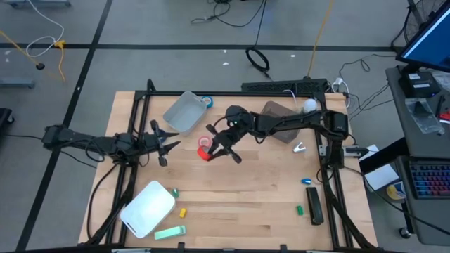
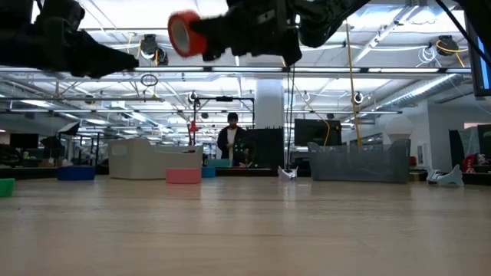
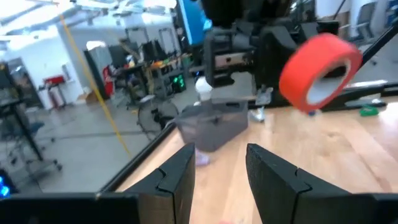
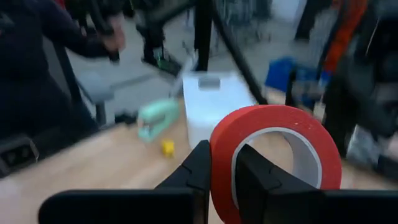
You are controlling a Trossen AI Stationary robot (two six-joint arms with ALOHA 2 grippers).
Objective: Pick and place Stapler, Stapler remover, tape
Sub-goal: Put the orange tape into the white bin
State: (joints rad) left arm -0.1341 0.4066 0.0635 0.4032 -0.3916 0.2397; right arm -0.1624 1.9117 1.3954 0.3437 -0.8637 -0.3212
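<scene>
The red tape roll will be gripped as my left gripper closes on its free side (image 1: 200, 152) (image 3: 301, 93), opposite my right gripper, with one finger inside the roll's core.
My right gripper (image 1: 212, 149) is over the middle of the table, shut on a red tape roll (image 1: 204, 149) with a pale core. The low view shows this roll (image 2: 182, 34) high above the tabletop. My left gripper (image 1: 169, 144) hovers open just left of it, fingers (image 3: 177, 177) pointing toward the roll (image 3: 320, 71) without touching. A blue tape roll (image 1: 207, 101) lies by the clear bin (image 1: 184, 111). A black stapler (image 1: 314, 206) lies near the right edge. A mint stapler (image 1: 170, 232) lies at the near edge. A silvery remover (image 1: 300, 148) lies right of centre. My right gripper holds the red roll by its ring wall (image 4: 221, 163), one finger (image 4: 256, 180) inside the hollow core and the other (image 4: 198, 171) outside. The roll is lifted clear of the table and stands on edge.
A white container (image 1: 148, 209) sits near-left, and a dark bin (image 1: 281, 119) sits under my right arm. Small yellow (image 1: 183, 211), green (image 1: 299, 209) and blue (image 1: 307, 180) pieces dot the near half. A black frame (image 1: 232, 92) borders the table. A person (image 2: 232, 138) stands far behind.
</scene>
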